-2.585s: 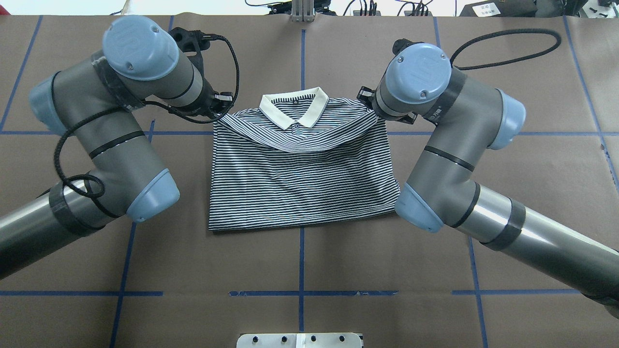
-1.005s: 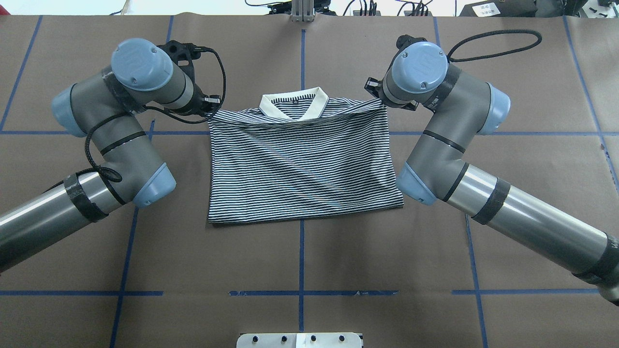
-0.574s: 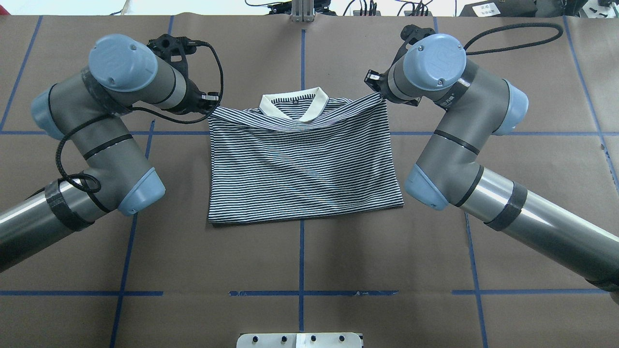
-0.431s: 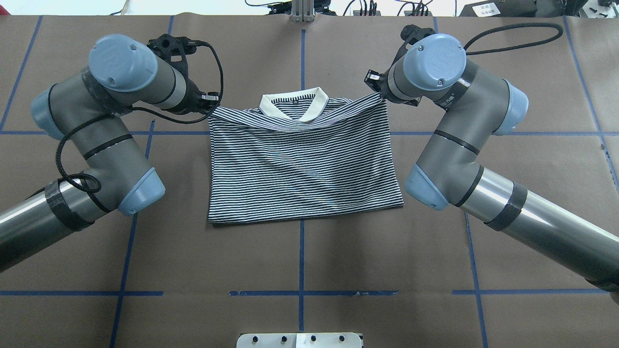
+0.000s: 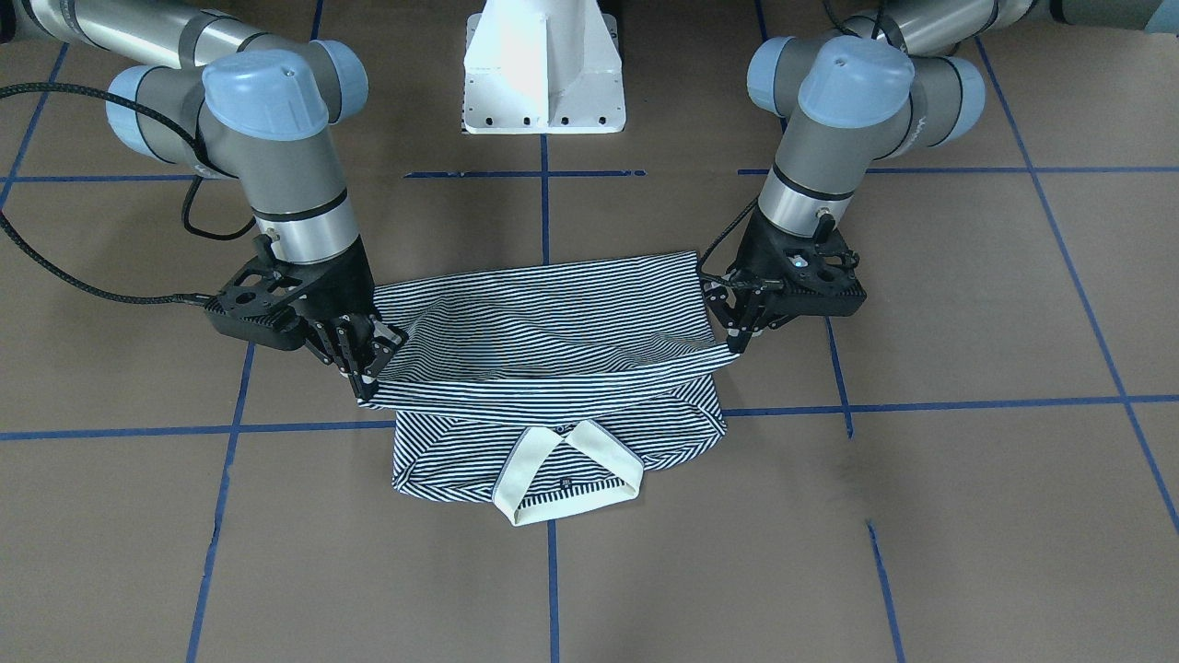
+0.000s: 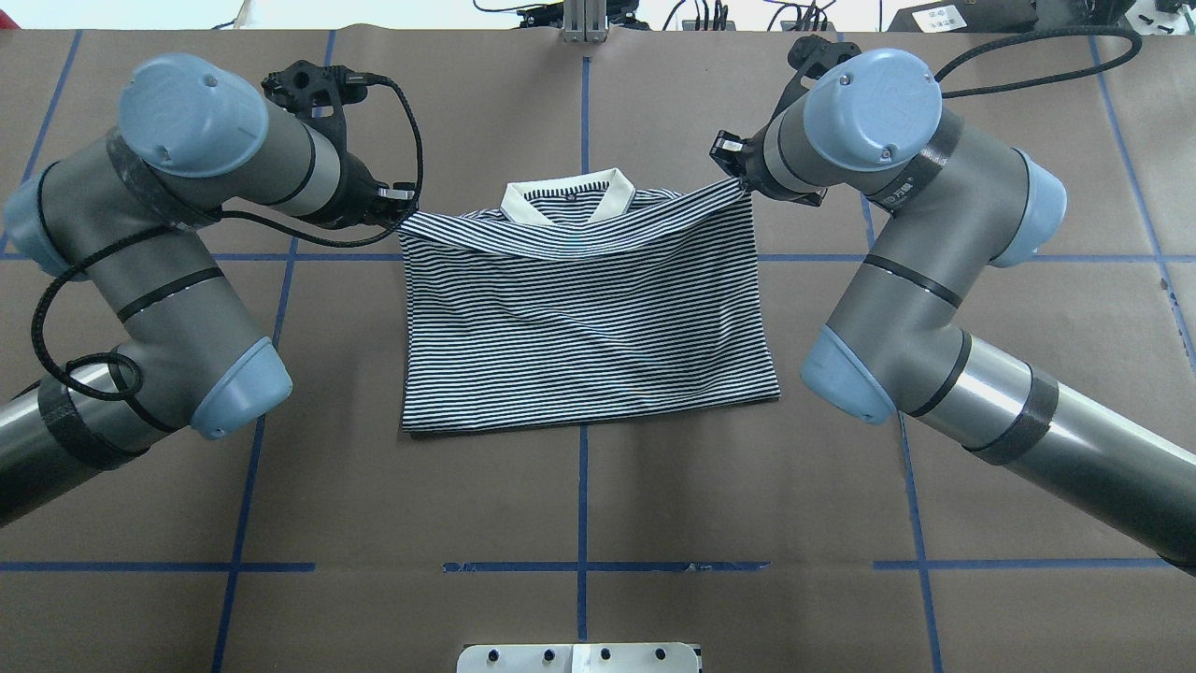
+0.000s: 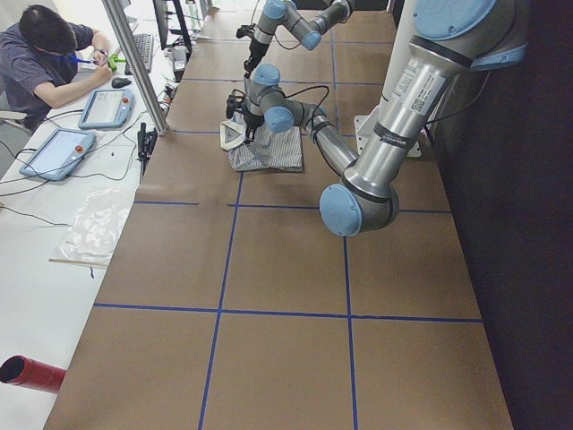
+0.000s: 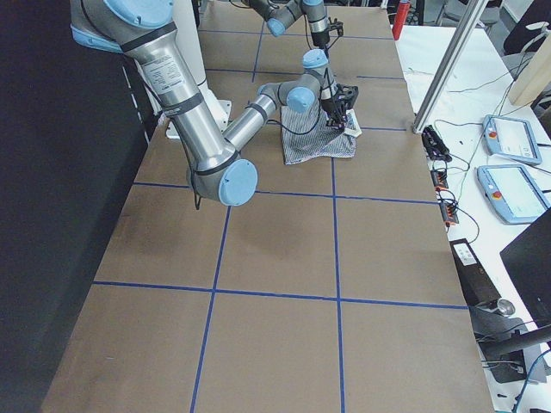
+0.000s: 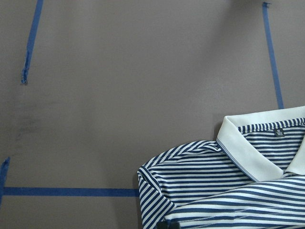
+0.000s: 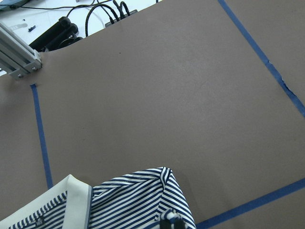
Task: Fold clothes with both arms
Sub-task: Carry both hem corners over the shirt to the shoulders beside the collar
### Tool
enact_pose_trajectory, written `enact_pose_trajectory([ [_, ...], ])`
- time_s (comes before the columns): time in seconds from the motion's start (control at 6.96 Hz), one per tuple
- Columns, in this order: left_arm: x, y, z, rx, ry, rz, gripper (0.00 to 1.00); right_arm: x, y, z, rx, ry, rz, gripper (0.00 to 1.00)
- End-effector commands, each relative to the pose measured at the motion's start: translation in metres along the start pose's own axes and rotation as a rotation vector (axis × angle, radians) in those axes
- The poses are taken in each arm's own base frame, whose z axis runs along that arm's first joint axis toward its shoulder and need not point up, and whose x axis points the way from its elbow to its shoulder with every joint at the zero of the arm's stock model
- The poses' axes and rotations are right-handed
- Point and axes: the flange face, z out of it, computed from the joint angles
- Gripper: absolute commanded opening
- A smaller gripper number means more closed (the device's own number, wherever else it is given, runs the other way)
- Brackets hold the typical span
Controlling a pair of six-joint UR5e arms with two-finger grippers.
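Note:
Next, I let go of the upper layer's corner, now held above the shirt's side edge, with my left gripper over the shirt's shoulder edge (image 5: 729,397) (image 9: 147,201) next to the blue tape line.
The striped polo shirt (image 6: 584,318) lies on the brown table, folded in half. Its cream collar (image 6: 567,196) lies at the far edge, partly covered by the upper layer. My left gripper (image 6: 402,201) is shut on the upper layer's left corner. My right gripper (image 6: 743,182) is shut on its right corner. In the front-facing view the held edge (image 5: 553,382) sags between the left gripper (image 5: 737,345) and the right gripper (image 5: 364,391), just above the collar (image 5: 566,470). The left wrist view shows the shirt's shoulder (image 9: 190,186) below, and the right wrist view shows the other shoulder (image 10: 143,195).
Blue tape lines (image 6: 582,495) cross the table. The white pedestal (image 5: 543,69) stands at the robot's side. An aluminium post (image 6: 584,19) and cables sit at the far edge. An operator (image 7: 54,54) sits at a side desk with tablets (image 7: 54,152).
Both grippers carried the shirt's upper edge away from the robot, up to the collar. Since a second ago both arms have risen, lifting the held corners.

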Motion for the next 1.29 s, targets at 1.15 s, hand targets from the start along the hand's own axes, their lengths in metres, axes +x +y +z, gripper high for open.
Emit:
enact_pose_trajectory([
  [1.15,-0.014,0.020,0.081,-0.081,-0.081,0.027,0.00,0.018,0.018,0.111,-0.005,0.077,-0.025,0.00],
])
